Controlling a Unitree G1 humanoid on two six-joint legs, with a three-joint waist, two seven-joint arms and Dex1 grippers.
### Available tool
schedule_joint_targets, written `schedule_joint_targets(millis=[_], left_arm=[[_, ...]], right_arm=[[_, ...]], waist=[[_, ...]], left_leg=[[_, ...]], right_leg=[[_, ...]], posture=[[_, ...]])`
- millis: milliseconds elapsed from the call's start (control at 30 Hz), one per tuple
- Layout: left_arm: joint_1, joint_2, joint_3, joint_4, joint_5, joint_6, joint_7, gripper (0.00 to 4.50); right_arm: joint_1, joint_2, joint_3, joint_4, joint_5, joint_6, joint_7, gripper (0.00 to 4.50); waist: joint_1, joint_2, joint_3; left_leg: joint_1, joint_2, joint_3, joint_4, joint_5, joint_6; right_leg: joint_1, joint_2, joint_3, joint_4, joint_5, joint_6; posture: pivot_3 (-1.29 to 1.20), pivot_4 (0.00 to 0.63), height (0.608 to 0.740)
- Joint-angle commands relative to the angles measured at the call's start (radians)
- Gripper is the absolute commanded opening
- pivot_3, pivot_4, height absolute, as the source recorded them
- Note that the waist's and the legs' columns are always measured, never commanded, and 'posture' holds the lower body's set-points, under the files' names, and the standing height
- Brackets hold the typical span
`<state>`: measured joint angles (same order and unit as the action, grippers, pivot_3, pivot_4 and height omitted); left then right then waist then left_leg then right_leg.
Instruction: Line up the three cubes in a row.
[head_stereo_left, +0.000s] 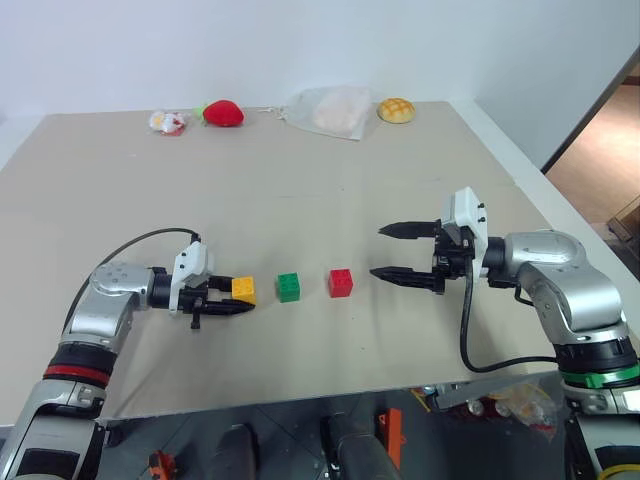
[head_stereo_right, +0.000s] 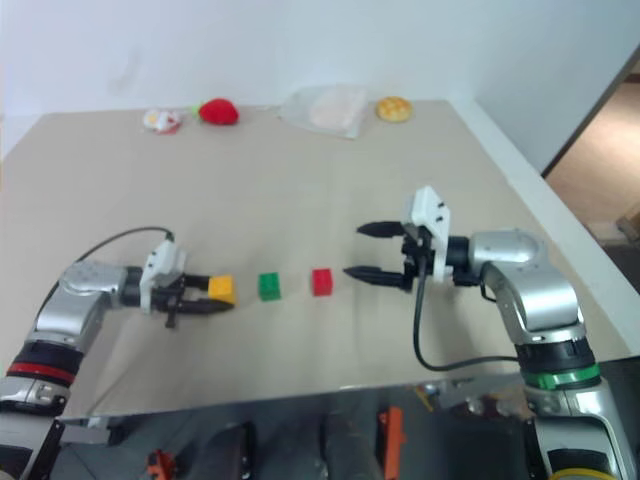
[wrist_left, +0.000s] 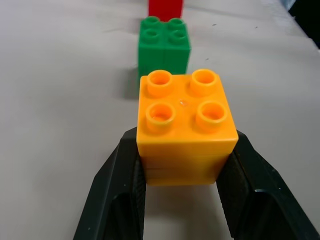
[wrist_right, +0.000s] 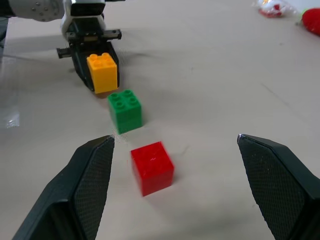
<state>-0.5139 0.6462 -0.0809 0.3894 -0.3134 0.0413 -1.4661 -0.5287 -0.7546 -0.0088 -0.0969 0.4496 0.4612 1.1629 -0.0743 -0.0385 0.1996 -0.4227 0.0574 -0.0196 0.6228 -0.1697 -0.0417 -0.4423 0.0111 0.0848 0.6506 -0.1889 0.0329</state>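
Note:
Next, my left gripper releases the yellow-orange cube, now held low over the table, on the table (head_stereo_left: 235, 292) next to the green cube, across from the red cube.
Three studded cubes lie in a line near the table's front edge: yellow-orange (head_stereo_left: 244, 290) on the left, green (head_stereo_left: 289, 287) in the middle, red (head_stereo_left: 340, 283) on the right. My left gripper (head_stereo_left: 232, 300) is shut on the yellow-orange cube (wrist_left: 186, 127), one black finger (wrist_left: 120, 195) pressed to each side, low over the table. To the right of the red cube (wrist_right: 152, 167) my right gripper (head_stereo_left: 392, 251) stands open, fingers spread wide and pointing at the row, nothing between them. The green cube (wrist_right: 125, 110) sits apart from both neighbours.
Along the table's far edge lie a red strawberry plush (head_stereo_left: 223, 113), a small red-and-white item (head_stereo_left: 168, 122), a clear plastic bag (head_stereo_left: 328, 110) and a yellow bun (head_stereo_left: 396, 110). The table's right edge (head_stereo_left: 520, 170) runs close behind my right arm.

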Motion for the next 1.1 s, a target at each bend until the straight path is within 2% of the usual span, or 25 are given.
schedule_joint_targets(millis=[33,333,833,900,967,1100], left_arm=[[-0.038,0.009,0.002,0.049,0.009,-0.034,-0.036,1.33],[-0.078,0.007,0.006,0.168,0.039,-0.096,-0.065,1.33],[-0.106,-0.035,0.009,0.257,0.07,-0.169,-0.035,1.33],[-0.098,-0.039,0.014,0.243,0.07,-0.171,-0.021,2.37],[-0.091,-0.033,0.016,0.238,0.082,-0.194,-0.011,2.98],[-0.074,0.007,0.023,0.218,0.074,-0.145,-0.031,2.98]], right_arm=[[0.016,-0.028,-0.053,-0.07,0.032,0.024,-0.022,4.09],[0.067,-0.05,-0.082,-0.134,0.056,0.066,-0.054,4.09],[0.051,-0.052,-0.072,-0.126,0.057,0.069,-0.065,4.09],[0.048,-0.053,-0.072,-0.12,0.055,0.064,-0.062,4.09],[0.041,-0.049,-0.066,-0.113,0.053,0.062,-0.061,4.09],[0.02,-0.037,-0.052,-0.097,0.045,0.051,-0.057,4.09]], waist=[[-0.001,0.0,0.0],[-0.001,0.0,0.0],[0.0,0.0,0.0],[0.001,0.0,0.0],[0.001,0.0,0.0],[0.0,0.0,0.0]], left_leg=[[0.0,0.0,0.0,0.0,0.0,0.0],[0.0,0.0,0.0,0.0,0.0,0.0],[0.0,0.0,0.0,0.002,0.0,0.0],[0.0,0.0,0.0,0.003,0.0,0.0],[0.0,0.0,0.0,0.004,0.0,0.0],[0.0,0.0,0.0,0.004,0.0,0.001]], right_leg=[[0.0,0.0,0.0,0.0,0.0,0.0],[0.0,0.0,0.0,0.0,0.0,0.0],[0.001,0.0,0.0,0.0,0.001,0.001],[0.001,0.0,0.0,0.0,0.001,0.001],[0.001,0.0,0.0,0.0,0.001,0.001],[0.001,0.0,0.0,0.0,0.001,0.001]], posture=[[0.0,0.15,0.74],[0.0,0.15,0.74],[0.0,0.15,0.74],[0.0,0.15,0.74],[0.0,0.15,0.74],[0.0,0.15,0.74]])
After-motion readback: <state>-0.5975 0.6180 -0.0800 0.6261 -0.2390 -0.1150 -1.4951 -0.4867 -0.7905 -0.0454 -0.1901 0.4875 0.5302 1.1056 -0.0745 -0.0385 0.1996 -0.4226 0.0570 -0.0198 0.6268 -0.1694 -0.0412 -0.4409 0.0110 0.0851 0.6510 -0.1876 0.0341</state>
